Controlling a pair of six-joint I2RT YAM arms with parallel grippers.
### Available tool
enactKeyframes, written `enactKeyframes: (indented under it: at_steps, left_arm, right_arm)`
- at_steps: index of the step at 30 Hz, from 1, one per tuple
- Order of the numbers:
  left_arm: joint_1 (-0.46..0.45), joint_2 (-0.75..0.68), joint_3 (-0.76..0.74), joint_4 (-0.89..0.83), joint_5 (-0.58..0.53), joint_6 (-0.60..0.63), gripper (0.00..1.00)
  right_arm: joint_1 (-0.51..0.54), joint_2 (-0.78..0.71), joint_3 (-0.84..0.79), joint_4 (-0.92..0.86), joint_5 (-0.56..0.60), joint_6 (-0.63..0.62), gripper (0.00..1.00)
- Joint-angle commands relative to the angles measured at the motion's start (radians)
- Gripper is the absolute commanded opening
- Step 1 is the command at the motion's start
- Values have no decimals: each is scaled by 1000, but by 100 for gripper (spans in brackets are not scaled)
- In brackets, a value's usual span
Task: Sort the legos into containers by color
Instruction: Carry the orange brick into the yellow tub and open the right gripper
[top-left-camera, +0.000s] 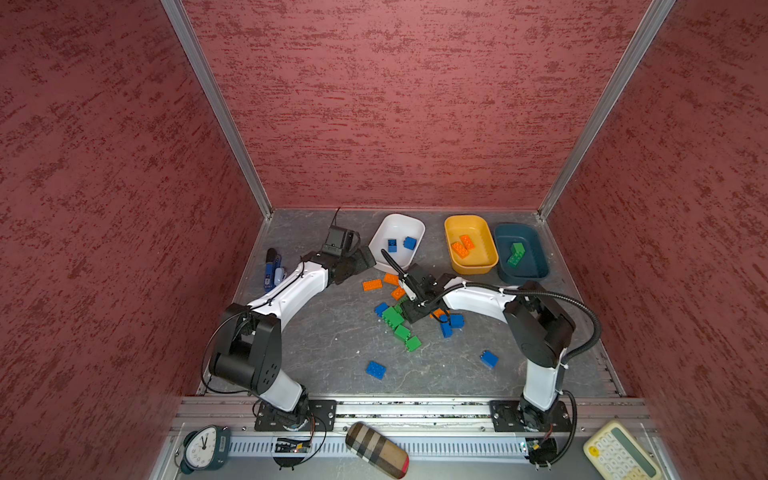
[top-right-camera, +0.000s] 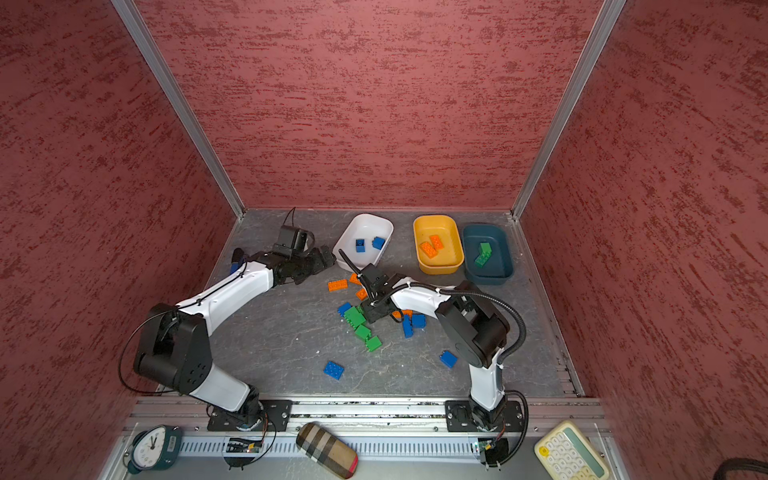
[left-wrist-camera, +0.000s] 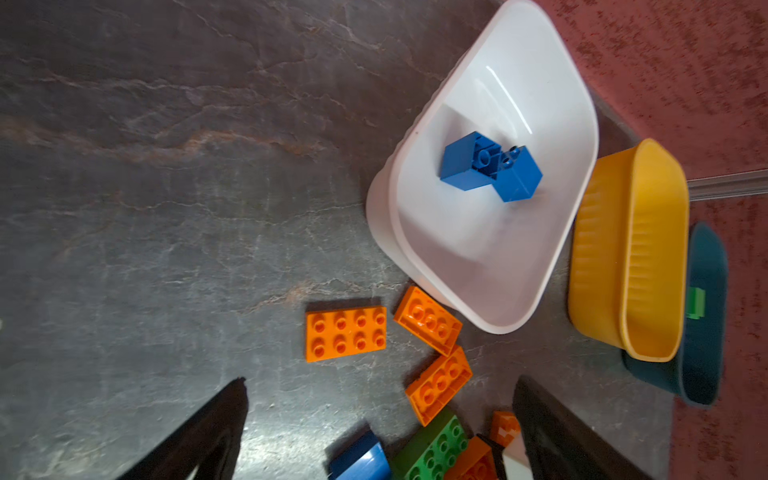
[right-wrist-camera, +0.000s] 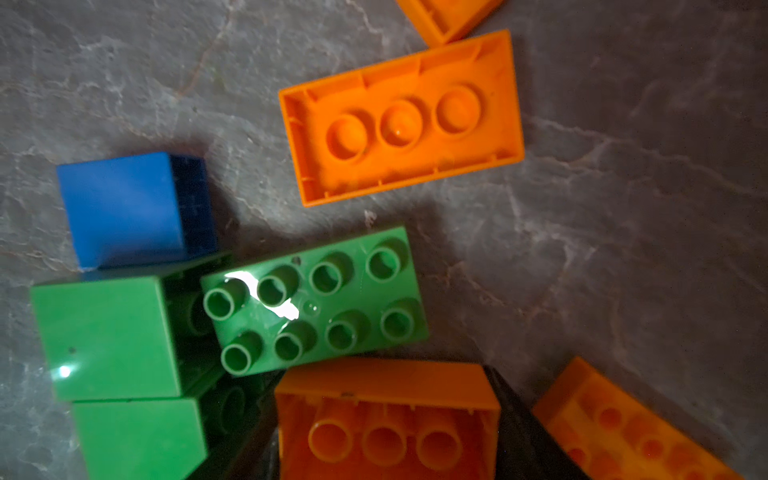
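Note:
The fingers of my left gripper need to close on the sides of the blue lego (top-left-camera: 381, 308) (left-wrist-camera: 360, 458) next to the green legos, since the white container is for collecting blue ones.
Loose legos lie mid-table: orange (top-left-camera: 372, 285), green (top-left-camera: 392, 316), blue (top-left-camera: 375, 369) and more. The white container (top-left-camera: 399, 226) holds two blue bricks (top-left-camera: 409, 243). The yellow container (top-left-camera: 465, 226) holds orange ones (top-left-camera: 463, 245). In the teal container (top-left-camera: 536, 266) lies a green one (top-left-camera: 516, 253). My right gripper (right-wrist-camera: 380, 378) is down in the pile, its fingers against both ends of an orange lego (right-wrist-camera: 386, 419) that shows its hollow underside. My left gripper (left-wrist-camera: 378, 382) hovers open and empty beside the white tub, with orange bricks (left-wrist-camera: 345, 333) ahead of it.
A blue-and-black gadget (top-left-camera: 272, 270) lies by the left wall. On the front rail sit a clock (top-left-camera: 203, 449), a checked case (top-left-camera: 377, 455) and a calculator (top-left-camera: 621, 455). Red walls close in three sides. Blue bricks (top-left-camera: 489, 359) lie near the right arm.

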Motion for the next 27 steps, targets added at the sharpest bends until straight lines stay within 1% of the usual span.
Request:
enactKeyframes:
  at_steps: [1,3,6,8,10,13,14,19,21,25,26,27]
  left_arm:
    - [-18,16,48,-106,-76,109,99]
    - [-32,41,59,-139,-83,125,99]
    - [-58,83,68,-159,-77,131,99]
    - [-75,112,80,-167,-72,131,99]
    - [-87,143,97,-178,-59,131,99]
    - [-107,187,129,-183,-6,165,99]
    - [-120,199,142,-189,1,186,99]
    - [-200,248,202,-245,-56,259,99]
    - [-223,254,209,-251,-39,267,100]
    - [-254,258,214,-283,-28,278,99]
    - [-250,259,213,-297,-32,268,97]
    - [-238,258,208,-310,-29,255,91]
  right_arm:
    - [-41,-115,6,19,3,-20,58]
    - [-99,-181,4,50,-16,-27,57]
    - [-209,-255,-16,159,-82,-38,57]
    - [-308,-266,-22,225,-120,-12,57]
    - [-394,-246,-15,268,-118,15,57]
    - [-497,-174,47,271,-77,46,57]
    - [-521,-145,74,268,-43,53,58]
    - [-578,-30,175,251,101,51,60]
    - [-580,2,203,234,134,59,64]
    - [-580,13,217,226,104,70,86]
    - [-579,2,206,236,96,72,89]
    - [-578,-15,191,251,89,73,92]
